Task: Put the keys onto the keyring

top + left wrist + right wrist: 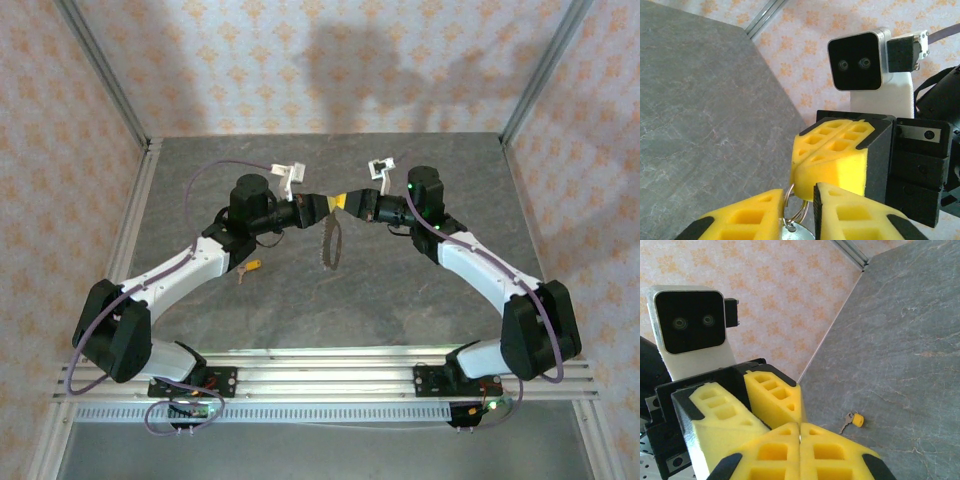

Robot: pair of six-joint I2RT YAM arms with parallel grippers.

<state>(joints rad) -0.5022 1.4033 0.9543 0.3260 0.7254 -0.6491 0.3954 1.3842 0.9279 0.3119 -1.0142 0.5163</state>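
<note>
I can see the keyring meets just the edge of my right gripper's shut fingers, so I need to open that gripper, back away and take the keyring deeper [803,212].
My two grippers meet tip to tip above the middle of the table, the left gripper [322,205] facing the right gripper [352,203]. In the left wrist view a thin metal keyring [801,210] sits between the narrowly parted yellow fingers of my left gripper [799,200], with a silver piece [801,233] hanging on it. The ring's top runs into the shut tips of the right gripper's fingers [835,160]. A brownish floppy loop [330,245] dangles below both grippers. One small key [854,420] with a yellow head lies flat on the table [250,267], apart from both grippers. In its own wrist view the right gripper [800,427] is pressed shut.
The grey stone-look table [420,300] is bordered by aluminium rails [140,190] and patterned walls. A purple cable [205,175] loops off the left arm. Each wrist camera housing [859,61] stands close behind its own gripper.
</note>
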